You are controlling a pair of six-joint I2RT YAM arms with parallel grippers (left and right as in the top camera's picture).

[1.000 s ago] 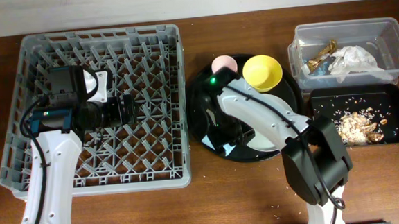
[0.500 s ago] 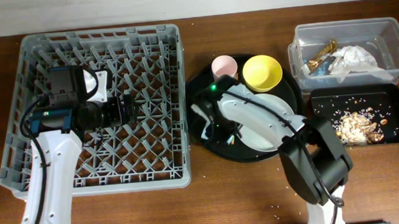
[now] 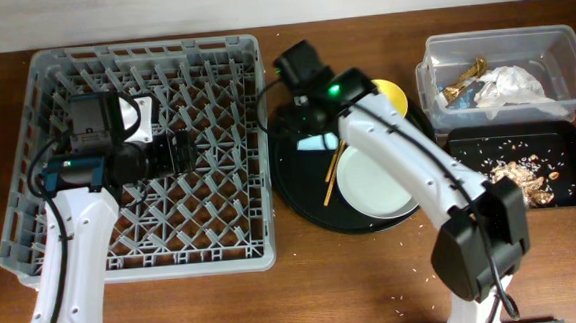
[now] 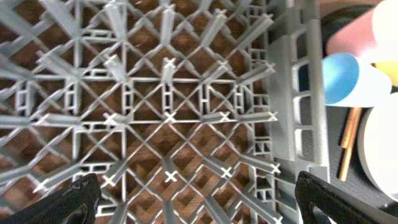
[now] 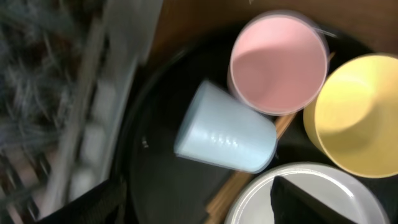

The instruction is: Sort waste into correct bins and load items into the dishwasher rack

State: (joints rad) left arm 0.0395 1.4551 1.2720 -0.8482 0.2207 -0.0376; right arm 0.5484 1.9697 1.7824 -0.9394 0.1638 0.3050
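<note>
Next, my left gripper should go to the light-blue cup's rim [image 3: 303, 142] [image 4: 346, 56], at its open end facing the dishwasher rack, and close there.
The grey dishwasher rack [image 3: 141, 52] fills the left side. My left gripper [image 3: 182, 153] hangs open and empty over its lattice floor [image 4: 168, 118]. My right gripper [image 3: 311, 130] is open and empty above the far left of the round black tray [image 3: 300, 196]. The right wrist view shows the upright pink cup [image 5: 278, 62], the light-blue cup [image 5: 227, 137] lying on its side, the yellow bowl [image 5: 360, 112], the grey plate [image 5: 298, 193] and the chopsticks [image 5: 230, 190]. Overhead, the plate [image 3: 374, 181], the chopsticks [image 3: 331, 174] and parts of the bowl [image 3: 396, 95] and the light-blue cup show; my arm hides the pink cup.
The clear tub [image 3: 551, 37] at the far right holds a white napkin [image 3: 512, 83] and gold and blue wrappers [image 3: 463, 79]. The black rectangular tray [image 3: 468, 155] in front of it holds brown food scraps [image 3: 515, 183]. Crumbs dot the wood near the front.
My right arm has swung from low over the round tray to its far left edge, uncovering the plate and chopsticks and covering the pink cup. The left arm has not moved.
</note>
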